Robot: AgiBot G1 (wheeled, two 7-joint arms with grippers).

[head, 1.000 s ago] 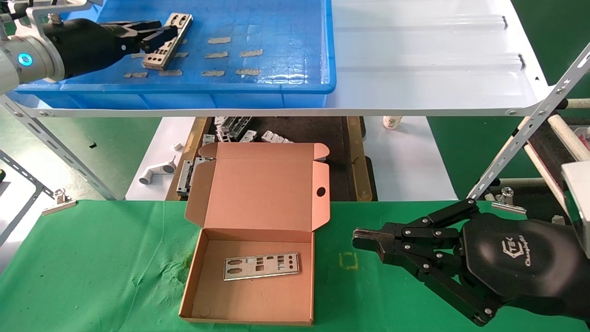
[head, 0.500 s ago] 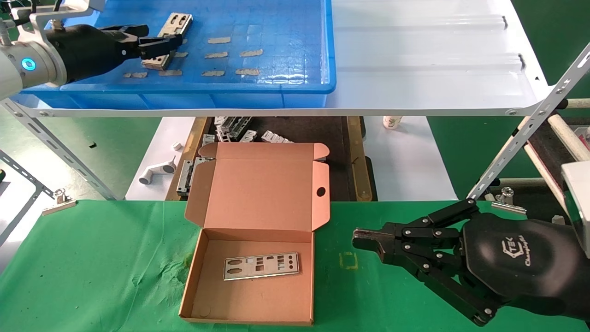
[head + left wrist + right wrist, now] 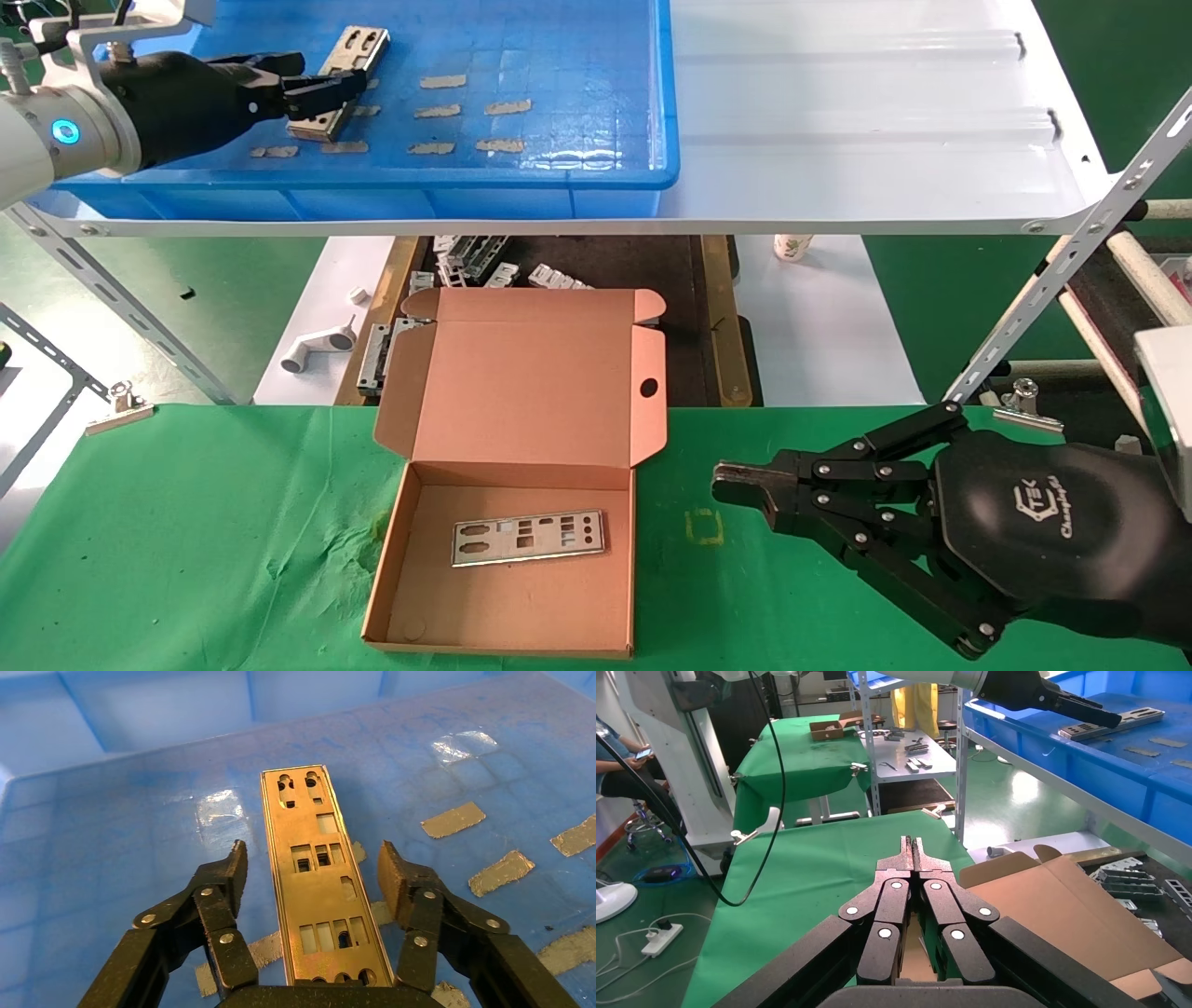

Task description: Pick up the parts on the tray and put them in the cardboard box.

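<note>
The silver punched plate sits stacked on another plate in the tray, so my left gripper will open wider and grab only the top plate's long edges (image 3: 357,874).
Two silver punched plates lie stacked in the blue tray (image 3: 559,56) on the upper shelf at the far left. My left gripper (image 3: 321,90) is open and straddles the stack's near half. In the left wrist view the stack (image 3: 320,874) runs lengthwise between the two fingers (image 3: 235,871), which stand apart from its edges above the tray floor (image 3: 140,846). A third plate (image 3: 528,538) lies flat in the open cardboard box (image 3: 521,391) on the green table. My right gripper (image 3: 736,483) is shut and empty, to the right of the box; it also shows in the right wrist view (image 3: 911,843).
A white corrugated sheet (image 3: 866,121) fills the shelf right of the tray. Below the shelf lie grey brackets (image 3: 470,256) and a white pipe fitting (image 3: 317,349). A slanted metal strut (image 3: 1052,280) rises at the right. Tan tape patches (image 3: 466,112) dot the tray floor.
My left gripper has moved a little to the right and settled lower over the stack's near half. The plates, the box and the right arm have not moved.
</note>
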